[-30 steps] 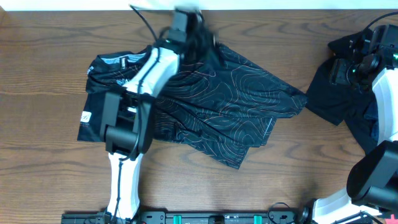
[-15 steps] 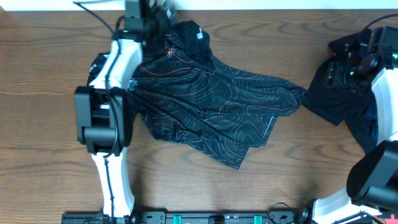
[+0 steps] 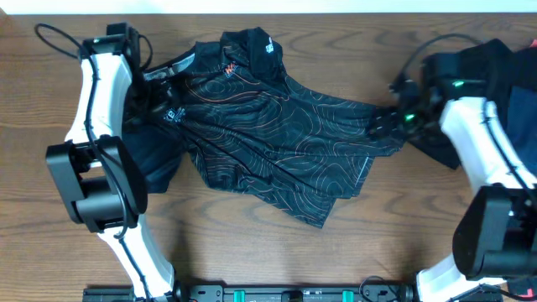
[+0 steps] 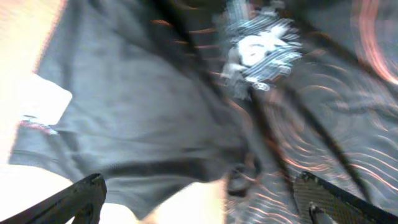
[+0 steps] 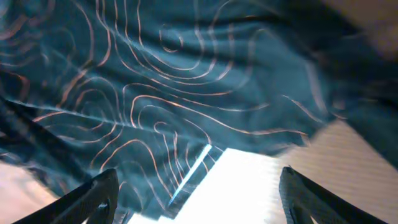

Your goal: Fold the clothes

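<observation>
Next, my left gripper moves from the chest print to the black shirt's plain sleeve (image 3: 146, 159) (image 4: 90, 134) and closes there, next to the white sleeve print.
A black shirt (image 3: 285, 134) with thin orange and white contour lines lies crumpled and partly spread across the middle of the table, collar (image 3: 252, 46) toward the far edge. My left gripper (image 3: 143, 81) hovers over its left side, near the white chest print (image 3: 172, 113). The left wrist view is blurred, but my left gripper (image 4: 202, 200) stands open with only cloth (image 4: 155, 118) below it. My right gripper (image 3: 384, 127) is at the shirt's right sleeve. In the right wrist view my right gripper (image 5: 200, 198) is open above the sleeve hem (image 5: 193, 171), holding nothing.
A second dark garment (image 3: 503, 80) lies bunched at the far right under and behind the right arm. Bare wooden table (image 3: 277, 260) shows in front of the shirt. The far table edge (image 3: 352, 10) runs close behind the collar.
My left gripper let go of the shirt's top and swung left to the shirt's left side. The right arm moved left from the dark pile to the shirt's right sleeve, jaws widening.
</observation>
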You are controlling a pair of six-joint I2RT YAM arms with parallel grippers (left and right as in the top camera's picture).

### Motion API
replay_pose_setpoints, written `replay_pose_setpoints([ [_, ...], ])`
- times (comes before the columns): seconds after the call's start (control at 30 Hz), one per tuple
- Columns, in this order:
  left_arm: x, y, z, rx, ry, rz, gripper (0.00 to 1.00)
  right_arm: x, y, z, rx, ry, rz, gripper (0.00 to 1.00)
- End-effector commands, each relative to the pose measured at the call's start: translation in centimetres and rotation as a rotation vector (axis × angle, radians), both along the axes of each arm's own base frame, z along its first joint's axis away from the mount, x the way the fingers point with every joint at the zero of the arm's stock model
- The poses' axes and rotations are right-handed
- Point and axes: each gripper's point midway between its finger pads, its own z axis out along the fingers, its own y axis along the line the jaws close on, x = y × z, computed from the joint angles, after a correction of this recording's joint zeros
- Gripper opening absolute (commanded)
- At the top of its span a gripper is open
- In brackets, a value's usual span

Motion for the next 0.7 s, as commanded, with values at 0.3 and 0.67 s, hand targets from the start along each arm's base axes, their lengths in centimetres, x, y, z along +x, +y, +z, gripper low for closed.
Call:
replay_pose_setpoints([
  [0.3,-5.0,1.4,-5.7,0.04,0.159,0.0,0.98,2.0,1.6,-6.7,-0.079,-0.074,-0.037,0.62],
  [0.67,-6.6,1.0,-6.7,0.031,0.211,-0.002,0.98,6.4,0.5,-12.6,-0.141,-0.156,-0.056,0.51],
])
